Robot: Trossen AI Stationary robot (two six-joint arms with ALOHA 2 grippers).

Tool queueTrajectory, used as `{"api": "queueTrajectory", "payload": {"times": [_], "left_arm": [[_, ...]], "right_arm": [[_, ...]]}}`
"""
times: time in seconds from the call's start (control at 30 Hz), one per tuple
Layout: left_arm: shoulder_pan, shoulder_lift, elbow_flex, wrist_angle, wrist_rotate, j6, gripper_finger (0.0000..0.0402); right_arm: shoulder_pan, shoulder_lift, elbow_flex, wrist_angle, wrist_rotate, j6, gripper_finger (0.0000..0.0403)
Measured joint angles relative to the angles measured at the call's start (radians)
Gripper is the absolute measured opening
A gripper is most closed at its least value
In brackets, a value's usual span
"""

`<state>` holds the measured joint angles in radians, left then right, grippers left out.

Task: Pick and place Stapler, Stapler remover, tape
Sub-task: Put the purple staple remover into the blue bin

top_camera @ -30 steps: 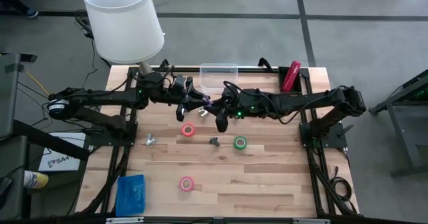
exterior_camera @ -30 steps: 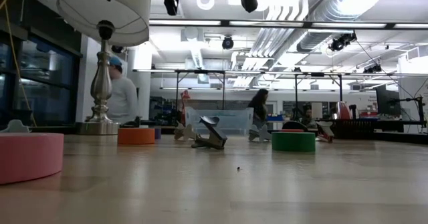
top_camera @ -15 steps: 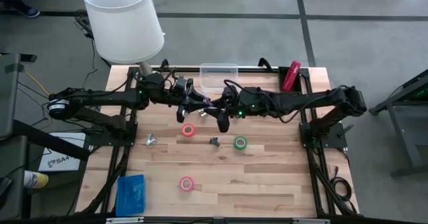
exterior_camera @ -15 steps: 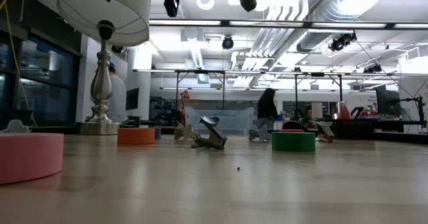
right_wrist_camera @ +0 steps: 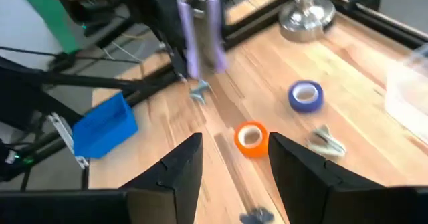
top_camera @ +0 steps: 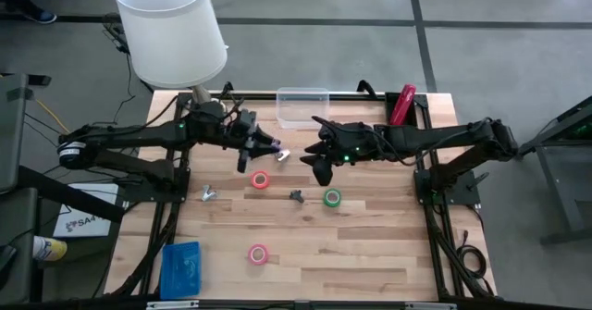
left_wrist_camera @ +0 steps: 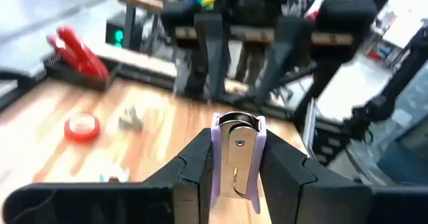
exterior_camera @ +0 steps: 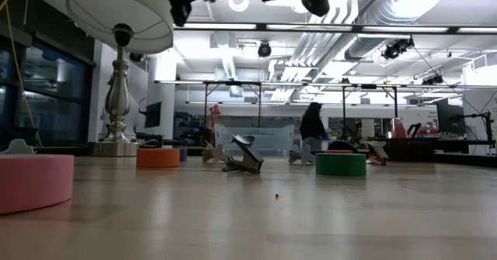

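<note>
My left gripper is going to the blue box (top_camera: 182, 268) at the table's front corner. Next, I let go of the purple-sided stapler remover, now above the table's far middle, inside it.
My left gripper (top_camera: 267, 147) hangs above the table's far middle, shut on a purple-sided stapler remover (left_wrist_camera: 235, 158) that sticks out past its fingertips. My right gripper (top_camera: 318, 159) faces it a short way to the right, open (right_wrist_camera: 231, 164) and with nothing between its fingers. The red stapler (top_camera: 403, 105) lies at the table's far right edge. Tape rolls lie flat on the wood: a red one (top_camera: 260, 179), a green one (top_camera: 331, 197) and a pink one (top_camera: 258, 253). Several more removers, some silvery (top_camera: 208, 193) and one dark (top_camera: 296, 196), rest on the table. My left gripper pinches the stapler remover between its two fingers, one on each purple flat side (left_wrist_camera: 215, 165). The fingers lie nearly level and point toward the table's right edge. The remover's rounded metal end (left_wrist_camera: 235, 122) stands out beyond the fingertips, lifted well clear of the table.
A clear plastic container (top_camera: 303, 106) stands at the far edge between the arms. A lamp with a white shade (top_camera: 171, 28) stands at the far left corner. A blue box (top_camera: 180, 266) lies near the front left.
The two grippers met at the purple stapler remover a second ago. My right gripper has let go of it and drawn back toward the table's right edge. My left gripper keeps the remover and has shifted a little toward the left, tipping nearer to level.
</note>
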<state>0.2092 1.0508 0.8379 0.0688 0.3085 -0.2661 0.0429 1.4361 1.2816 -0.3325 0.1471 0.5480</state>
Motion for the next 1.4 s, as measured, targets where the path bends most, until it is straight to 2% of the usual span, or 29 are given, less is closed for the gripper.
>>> {"api": "queueTrajectory", "payload": {"times": [0.33, 0.53, 0.73, 1.03, 1.4], "left_arm": [[-0.041, -0.183, 0.0, -0.463, 0.047, -0.148, 0.0087], [-0.161, -0.269, 0.0, -0.68, -0.028, -0.284, 0.0087], [-0.351, -0.301, 0.001, -0.771, -0.146, -0.458, 0.0087], [-0.682, -0.271, 0.001, -0.836, -0.323, -0.756, 0.0087], [-1.079, -0.147, 0.001, -0.97, -0.405, -1.122, 0.0087]], "right_arm": [[0.041, -0.005, 0.0, -0.116, 0.043, 0.055, 0.0158], [0.05, -0.005, 0.0, -0.122, 0.068, 0.056, 0.016], [0.05, -0.005, 0.0, -0.122, 0.089, 0.056, 0.0161], [0.05, -0.005, 0.0, -0.122, 0.09, 0.061, 0.0161], [0.05, -0.005, 0.0, -0.138, 0.086, 0.063, 0.0161]]}}
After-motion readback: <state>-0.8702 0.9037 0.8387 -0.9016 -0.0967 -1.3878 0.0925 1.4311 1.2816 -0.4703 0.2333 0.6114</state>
